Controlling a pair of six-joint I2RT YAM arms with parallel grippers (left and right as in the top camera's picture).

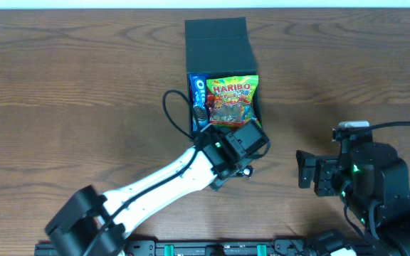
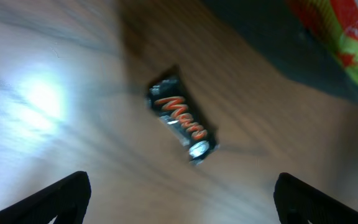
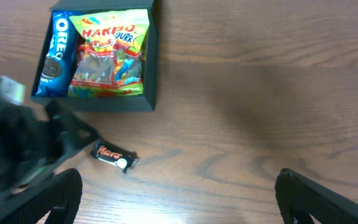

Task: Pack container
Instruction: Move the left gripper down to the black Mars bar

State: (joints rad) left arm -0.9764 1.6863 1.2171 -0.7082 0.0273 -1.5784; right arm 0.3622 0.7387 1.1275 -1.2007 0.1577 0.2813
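Observation:
The robot's left gripper should next move down to the middle of the black Mars bar [image 1: 240, 173] [image 2: 183, 119] in front of the dark teal container and close there.
The dark teal container [image 1: 219, 60] stands open at the back centre, its flap lid folded back. Inside lie a blue Oreo pack [image 1: 198, 99] and a Haribo bag [image 1: 233, 99]; both also show in the right wrist view, the Oreo pack [image 3: 55, 56] beside the Haribo bag [image 3: 107, 56]. A black Mars bar [image 2: 182, 118] lies on the table just in front of the container [image 3: 151, 74] and also shows in the right wrist view [image 3: 112, 157]. My left gripper [image 2: 182, 208] is open and empty, hovering above the bar [image 1: 239, 146]. My right gripper [image 3: 179, 199] is open and empty at the right [image 1: 308, 171].
The wooden table [image 1: 62, 107] spreads to both sides of the container. The left arm [image 1: 155, 185] reaches diagonally from the front left. A black cable [image 1: 171, 107] loops beside the container's left wall.

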